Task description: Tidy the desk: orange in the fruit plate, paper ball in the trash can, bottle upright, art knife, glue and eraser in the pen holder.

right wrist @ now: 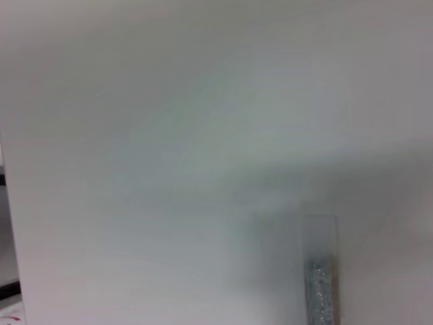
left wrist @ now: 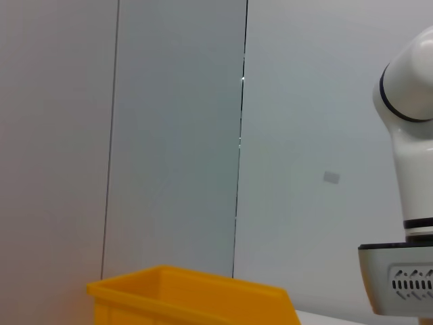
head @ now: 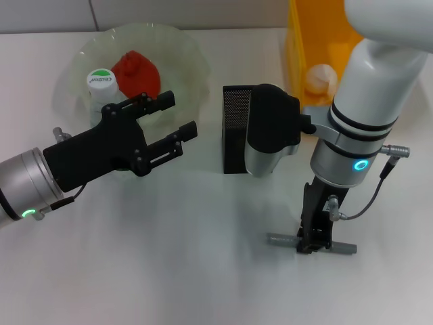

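My right gripper is going to let go of the art knife inside the black mesh pen holder [head: 235, 106], against the side that faces my left gripper.
A grey art knife [head: 277, 239] lies flat on the white desk at the front right. My right gripper [head: 312, 242] points straight down and is shut on its middle. One end of the art knife [right wrist: 319, 288] shows in the right wrist view. The black mesh pen holder [head: 235, 128] stands mid-desk, partly behind my right arm. My left gripper [head: 177, 116] hovers open and empty, left of the holder and in front of the glass fruit plate [head: 186, 47]. A reddish orange [head: 135, 71] lies in that plate. The white bottle [head: 101, 84] stands upright at the plate's near edge. The paper ball [head: 320, 78] sits in the yellow trash can [head: 301, 47]. Glue and eraser are out of view.
The yellow trash can [left wrist: 189, 298] stands at the back right, close behind my right arm [left wrist: 413, 135]. Bare white desk stretches across the front, between the two arms.
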`<state>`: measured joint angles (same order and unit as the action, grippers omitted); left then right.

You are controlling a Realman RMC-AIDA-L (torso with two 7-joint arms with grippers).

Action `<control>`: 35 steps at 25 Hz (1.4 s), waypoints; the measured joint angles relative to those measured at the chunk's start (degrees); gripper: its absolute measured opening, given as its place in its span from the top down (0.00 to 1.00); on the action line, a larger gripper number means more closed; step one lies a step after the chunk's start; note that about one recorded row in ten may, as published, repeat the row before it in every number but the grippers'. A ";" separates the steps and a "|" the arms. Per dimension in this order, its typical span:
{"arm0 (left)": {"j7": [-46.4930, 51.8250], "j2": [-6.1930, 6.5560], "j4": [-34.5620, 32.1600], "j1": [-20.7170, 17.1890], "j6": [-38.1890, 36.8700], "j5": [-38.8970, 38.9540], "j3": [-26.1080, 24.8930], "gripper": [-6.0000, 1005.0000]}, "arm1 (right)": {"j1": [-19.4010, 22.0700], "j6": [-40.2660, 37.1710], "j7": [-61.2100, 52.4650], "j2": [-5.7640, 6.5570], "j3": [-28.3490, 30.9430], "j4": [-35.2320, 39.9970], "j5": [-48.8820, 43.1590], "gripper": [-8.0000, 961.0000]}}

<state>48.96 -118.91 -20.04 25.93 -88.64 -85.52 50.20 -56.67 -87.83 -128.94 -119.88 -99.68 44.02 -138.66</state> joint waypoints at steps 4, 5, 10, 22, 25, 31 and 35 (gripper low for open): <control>0.00 0.00 0.00 0.00 0.00 0.00 -0.10 0.35 | 2.41 -0.80 -0.01 0.04 1.45 3.94 0.03 0.84; 0.00 0.00 0.00 0.00 0.00 0.00 -0.10 0.35 | 3.80 -1.49 -0.01 0.17 2.35 6.19 0.03 0.84; 0.00 0.00 0.00 -0.07 -0.04 0.00 -0.11 0.35 | 11.80 -6.06 0.32 0.49 8.74 18.22 0.06 0.84; 0.00 0.00 0.00 0.56 -0.49 0.09 0.08 0.35 | 32.54 -11.97 11.44 0.57 30.74 39.97 20.97 0.84; 0.00 0.00 0.00 0.59 -0.53 0.10 0.16 0.35 | 34.48 -10.20 16.17 0.55 34.96 37.25 28.69 0.85; 0.13 0.00 0.00 0.61 -0.57 0.10 0.27 0.35 | 34.93 -5.26 24.93 0.54 40.28 27.06 41.64 0.85; 0.22 0.00 0.00 0.61 -0.58 0.10 0.31 0.35 | 32.45 -2.27 35.38 0.57 43.06 14.00 49.63 0.85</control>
<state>49.18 -118.91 -20.04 26.54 -89.22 -85.42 50.51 -24.21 -90.09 -93.56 -119.31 -56.62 58.01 -89.03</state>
